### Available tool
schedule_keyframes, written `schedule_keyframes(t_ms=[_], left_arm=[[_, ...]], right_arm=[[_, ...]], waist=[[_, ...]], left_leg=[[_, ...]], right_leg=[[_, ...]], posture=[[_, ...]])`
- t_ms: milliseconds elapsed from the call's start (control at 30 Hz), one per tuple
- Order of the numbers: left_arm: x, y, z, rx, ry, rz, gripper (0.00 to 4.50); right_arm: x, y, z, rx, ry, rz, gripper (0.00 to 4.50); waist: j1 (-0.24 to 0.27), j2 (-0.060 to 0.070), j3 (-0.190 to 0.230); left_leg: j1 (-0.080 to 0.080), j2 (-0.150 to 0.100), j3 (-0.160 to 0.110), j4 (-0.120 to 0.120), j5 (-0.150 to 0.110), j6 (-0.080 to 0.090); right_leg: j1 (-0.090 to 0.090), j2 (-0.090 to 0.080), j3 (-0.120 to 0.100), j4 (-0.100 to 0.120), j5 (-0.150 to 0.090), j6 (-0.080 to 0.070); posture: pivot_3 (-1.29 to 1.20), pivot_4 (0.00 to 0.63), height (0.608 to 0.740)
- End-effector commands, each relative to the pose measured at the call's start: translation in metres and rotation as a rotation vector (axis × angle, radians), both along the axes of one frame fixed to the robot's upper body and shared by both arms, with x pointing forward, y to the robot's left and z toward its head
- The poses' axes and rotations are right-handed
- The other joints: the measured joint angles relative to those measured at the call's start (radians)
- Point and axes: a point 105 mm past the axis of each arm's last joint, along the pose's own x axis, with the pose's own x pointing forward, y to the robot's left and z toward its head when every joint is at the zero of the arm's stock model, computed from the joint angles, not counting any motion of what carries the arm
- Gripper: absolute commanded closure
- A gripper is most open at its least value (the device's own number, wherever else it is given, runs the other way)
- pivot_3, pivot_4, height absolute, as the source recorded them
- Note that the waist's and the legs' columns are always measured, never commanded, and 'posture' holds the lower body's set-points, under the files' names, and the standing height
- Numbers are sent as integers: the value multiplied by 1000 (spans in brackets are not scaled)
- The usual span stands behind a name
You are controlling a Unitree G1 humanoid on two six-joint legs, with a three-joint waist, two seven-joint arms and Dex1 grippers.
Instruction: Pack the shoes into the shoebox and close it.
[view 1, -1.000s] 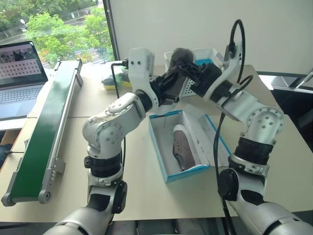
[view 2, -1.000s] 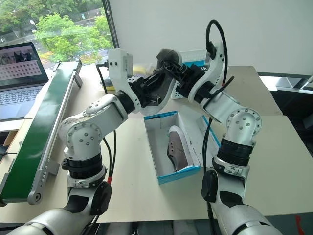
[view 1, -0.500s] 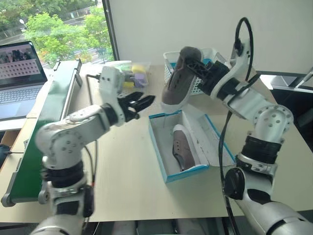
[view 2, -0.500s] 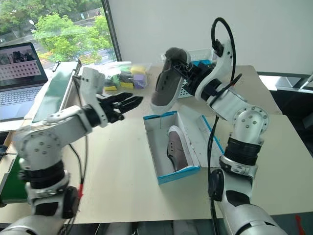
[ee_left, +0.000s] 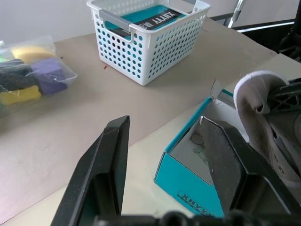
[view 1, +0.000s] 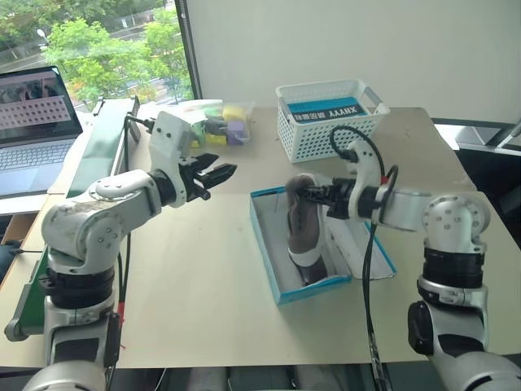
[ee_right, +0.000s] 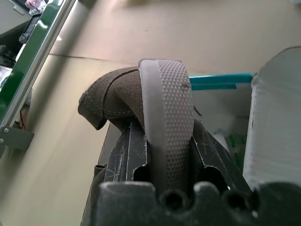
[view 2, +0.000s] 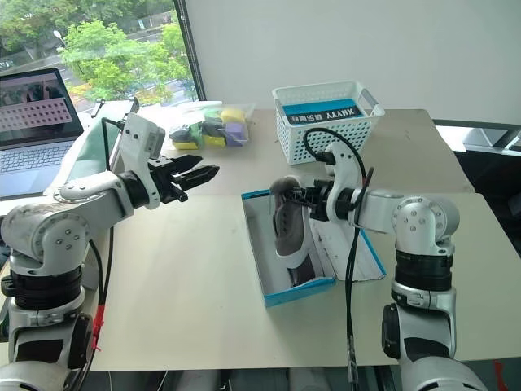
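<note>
Next, my right gripper lets go of the grey shoe inside the blue shoebox, along the shoebox's long side (view 1: 286, 248) facing the green conveyor.
The blue shoebox (view 1: 277, 269) lies open mid-table, its lid (view 1: 368, 252) folded out flat on the right. My right gripper (view 1: 307, 195) is shut on the heel of a grey shoe (view 1: 303, 228), which hangs toe-down inside the box. In the right wrist view the treaded heel (ee_right: 167, 108) sits clamped between the fingers (ee_right: 126, 155). Whether the other shoe lies beneath it I cannot tell. My left gripper (view 1: 218, 173) hovers open and empty over the table, left of the box; its wrist view shows the box corner (ee_left: 188, 188) beyond the fingers (ee_left: 110, 160).
A white lattice basket (view 1: 330, 122) holding a blue pack stands behind the box. A clear bag of coloured blocks (view 1: 218, 124) lies at the back. A green conveyor (view 1: 89, 187) and a laptop (view 1: 32, 122) line the left side.
My right gripper has come down from above the basket and lowered the shoe into the box. My left gripper let go, opened and swung away to the left.
</note>
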Motion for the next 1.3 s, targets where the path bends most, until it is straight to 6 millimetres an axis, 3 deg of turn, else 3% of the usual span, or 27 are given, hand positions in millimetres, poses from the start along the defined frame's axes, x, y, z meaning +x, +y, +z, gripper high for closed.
schedule_keyframes(t_ms=[33, 167, 300, 467, 767, 833, 967, 1133, 1300], left_arm=[[-3, -3, 10, -3, -54, -4, 1959], [-2, 0, 10, -4, -53, 10, 1959], [-1, 2, 10, -7, -57, 24, 1959], [-2, -2, 7, -8, -55, 19, 1959], [-5, -5, 4, 24, -62, 6, 1959], [-6, -5, 4, 31, -65, 4, 1959], [-6, -7, 3, 34, -64, -2, 1959], [-6, -10, 2, 40, -62, -24, 1959], [-10, -16, -1, 44, -51, -76, 1959]], right_arm=[[-10, 4, -5, -18, 1, 48, 4034], [-12, 6, -13, -46, 15, 60, 4034], [-17, 20, -24, -76, 38, 100, 4034], [-21, 37, -55, -229, 57, 154, 4034], [10, 30, -76, -548, -120, 131, 4034], [15, 34, -73, -589, -172, 147, 3036], [19, 44, -62, -596, -244, 156, 1746], [20, 52, -25, -485, -280, 153, 63], [14, 48, 24, -264, -249, 133, 8]], waist=[[-3, 0, 0], [-6, 0, 0], [-7, 0, 0], [-7, 0, 0], [-13, 0, 0], [-12, 0, 0], [-9, 0, 0], [-6, 0, 0], [-5, 0, 0]], left_leg=[[0, 0, 0, 0, 0, 0], [0, 0, 0, 0, 0, 0], [0, 0, 0, 0, 0, 0], [0, 0, -1, 0, 0, 0], [9, -1, -2, 1, 0, 0], [12, -2, -3, 1, 1, 2], [20, -2, -4, 1, 1, 2], [14, -3, -6, 1, 1, 2], [3, -3, -7, 1, 2, 2]], right_leg=[[0, 0, 0, 0, 0, 0], [0, 0, 0, 0, 0, 0], [0, 0, 0, 0, 0, 0], [0, 0, 0, 0, 0, 0], [6, 2, 1, 1, 0, 0], [9, 2, 2, 2, 0, 0], [19, 2, 2, 1, 0, 0], [15, 2, 2, 1, 0, 0], [2, 2, 2, 3, 0, 0]], posture=[[0, 150, 740], [0, 150, 740], [0, 150, 740], [0, 150, 740], [0, 150, 740], [0, 150, 740], [0, 150, 740], [0, 150, 740], [0, 150, 740]])
